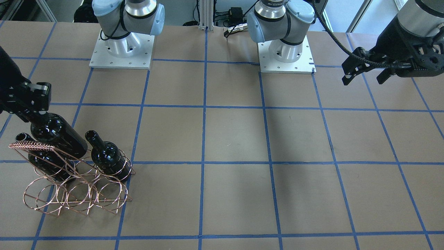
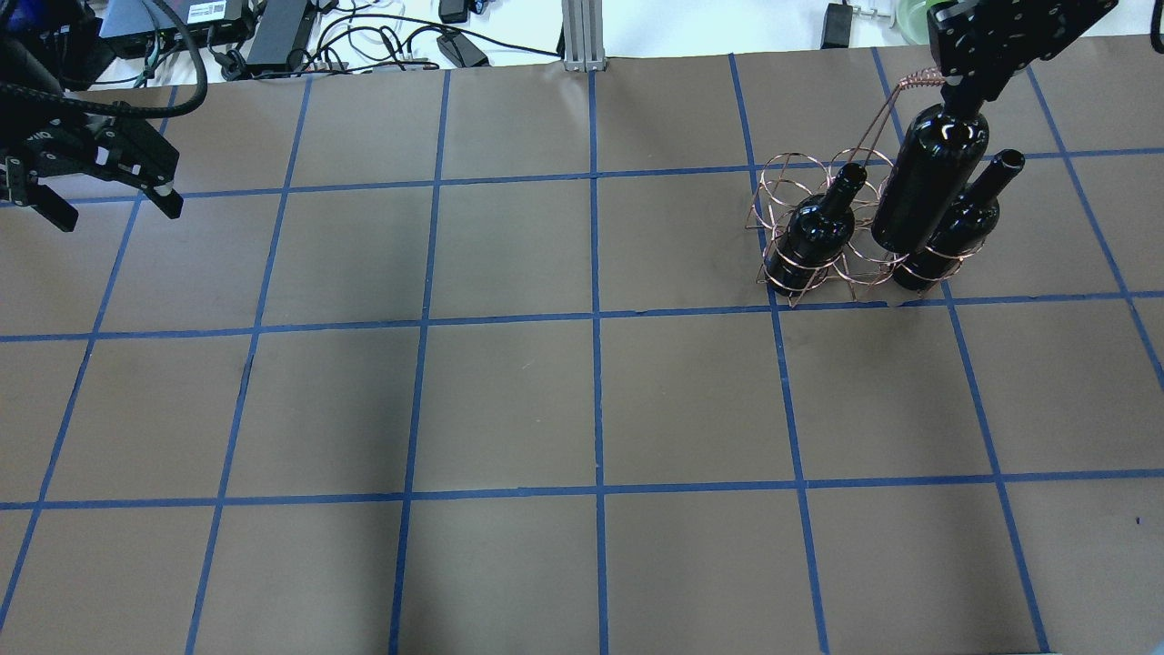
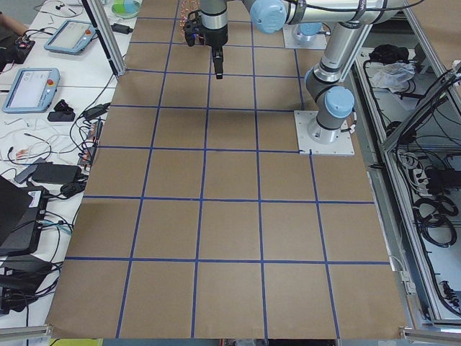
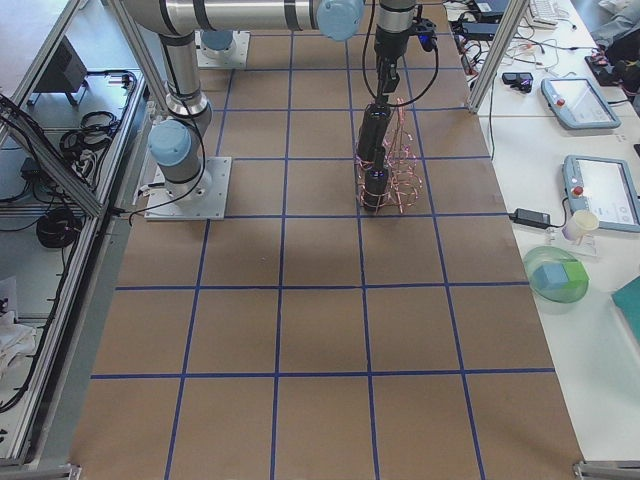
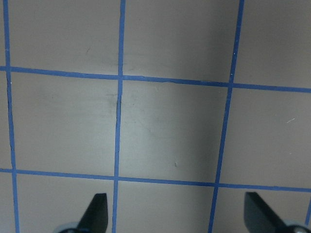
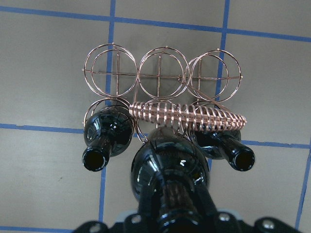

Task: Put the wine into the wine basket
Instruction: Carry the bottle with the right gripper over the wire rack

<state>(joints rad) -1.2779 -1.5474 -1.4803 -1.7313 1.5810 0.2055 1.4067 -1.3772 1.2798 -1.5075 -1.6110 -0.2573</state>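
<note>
My right gripper is going to release the wine bottle in the middle loop (image 1: 83,166) (image 6: 161,121) between the two other bottles.
My right gripper (image 2: 968,91) is shut on the neck of a near-black wine bottle (image 2: 928,182) and holds it tilted over the copper wire wine basket (image 2: 789,177). Two other bottles (image 2: 814,232) (image 2: 964,223) stand in the outer loops of one row. In the right wrist view the held bottle (image 6: 167,170) hangs over the middle gap between them (image 6: 107,133) (image 6: 228,148), beside the coiled handle (image 6: 194,114). I cannot tell whether its base is inside a loop. My left gripper (image 2: 114,211) is open and empty, far from the basket; it also shows in the left wrist view (image 5: 177,213).
The basket's other row of three loops (image 6: 160,73) holds nothing. Brown paper with a blue tape grid (image 2: 596,314) covers the table. The arm bases (image 1: 121,48) (image 1: 286,52) stand at the robot's edge. Cables and power bricks (image 2: 273,27) lie past the far edge.
</note>
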